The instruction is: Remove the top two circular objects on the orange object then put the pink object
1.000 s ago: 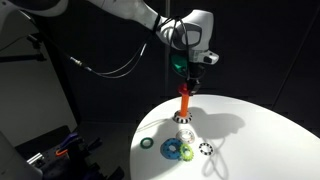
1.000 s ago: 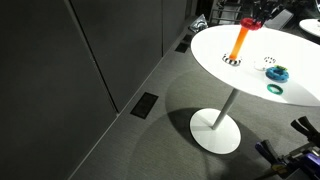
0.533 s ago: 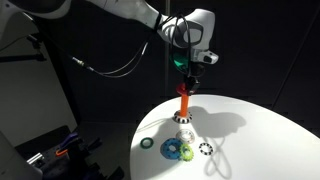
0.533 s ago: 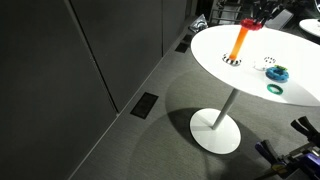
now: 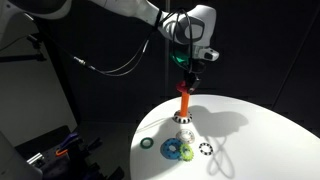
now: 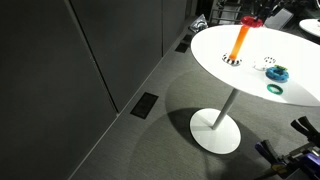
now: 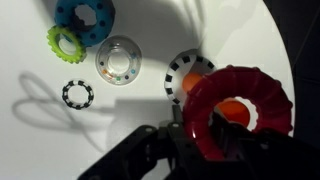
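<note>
My gripper is going to release the pink-red ring around the top of the upright orange peg [image 5: 186,91] [image 7: 235,112] on the striped base. The ring is held at the peg's top now.
My gripper [image 5: 186,78] is shut on the pink-red ring [image 5: 184,87] and holds it at the top of the upright orange peg [image 5: 184,104]. In the wrist view the pink-red ring [image 7: 262,88] is between the dark fingers [image 7: 215,128], and the orange peg top [image 7: 233,110] shows through its hole. The peg [image 6: 240,42], ring [image 6: 249,21] and gripper [image 6: 258,13] also show in an exterior view. A black-and-white gear ring [image 7: 77,94] [image 5: 206,150] and a clear ring [image 7: 120,60] [image 5: 186,135] lie flat on the white table [image 5: 260,130].
A blue ring [image 7: 85,14] [image 5: 171,150] with a lime green gear ring [image 7: 64,43] beside it and a dark green ring [image 5: 148,143] [image 6: 274,89] lie near the table edge. The peg stands on a striped round base [image 7: 183,72]. The round table [image 6: 225,70] stands on one pedestal.
The gripper with the pink-red ring has shifted slightly upward over the peg. The rings on the table have not moved.
</note>
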